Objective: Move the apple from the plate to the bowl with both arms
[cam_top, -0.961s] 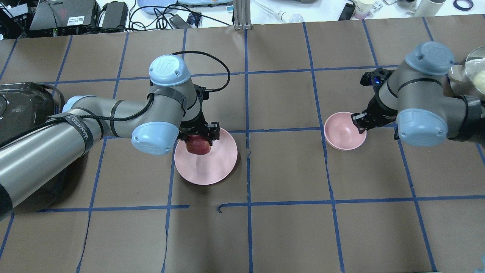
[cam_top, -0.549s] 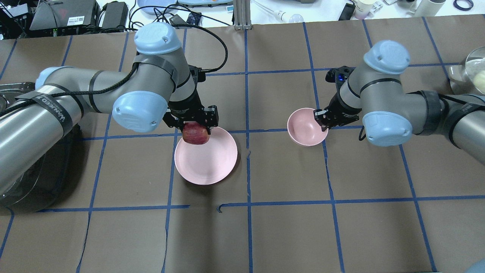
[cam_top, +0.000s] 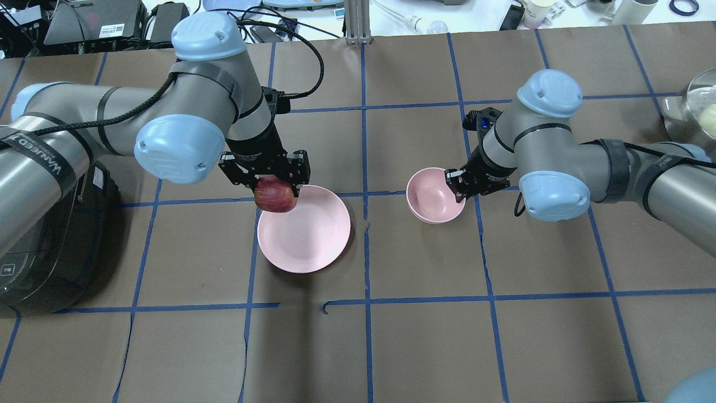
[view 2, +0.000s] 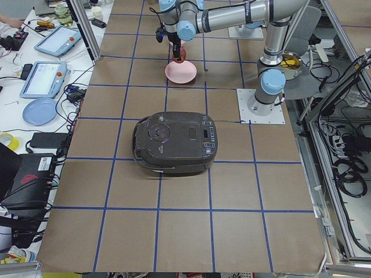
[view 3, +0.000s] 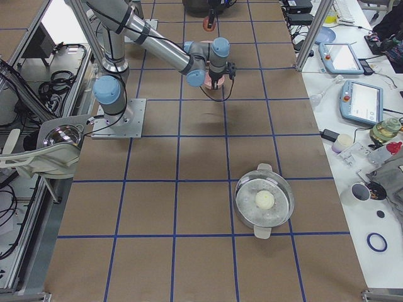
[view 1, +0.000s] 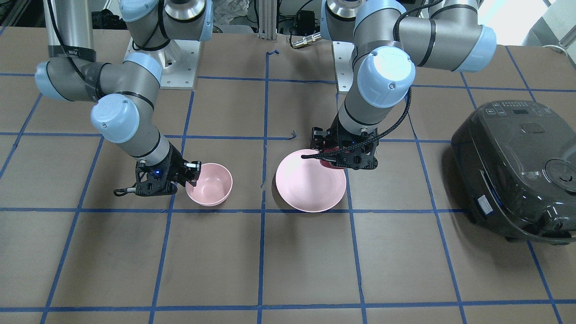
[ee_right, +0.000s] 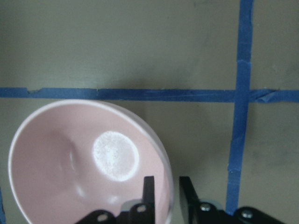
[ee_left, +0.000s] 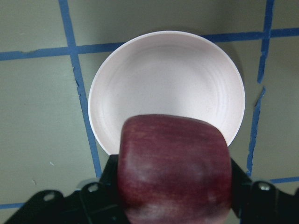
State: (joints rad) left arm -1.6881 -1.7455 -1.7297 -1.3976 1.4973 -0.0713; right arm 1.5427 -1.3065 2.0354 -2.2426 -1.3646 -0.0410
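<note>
My left gripper is going to release the dark red apple so that it rests on the inside bottom of the small pink bowl [view 1: 203,189].
My left gripper [cam_top: 274,187] is shut on the dark red apple [cam_top: 274,196] and holds it in the air over the far left rim of the pale pink plate [cam_top: 313,235]. In the left wrist view the apple [ee_left: 175,165] fills the foreground with the plate [ee_left: 163,79] below it. In the front view the apple [view 1: 327,162] is mostly hidden behind the gripper, next to the plate [view 1: 310,182]. My right gripper [cam_top: 457,187] is shut on the right rim of the small pink bowl [cam_top: 433,196], which is empty [ee_right: 84,163]. The bowl [view 1: 211,183] stands right of the plate in the overhead view.
A black rice cooker [cam_top: 50,246] stands at the table's left side [view 1: 517,166]. A metal pot with a glass lid [cam_top: 702,106] is at the far right edge. Blue tape lines cross the brown table. Cables and devices lie beyond the far edge.
My left gripper has lifted the apple off the plate and moved it slightly left. My right gripper has carried the bowl leftward, closer to the plate.
</note>
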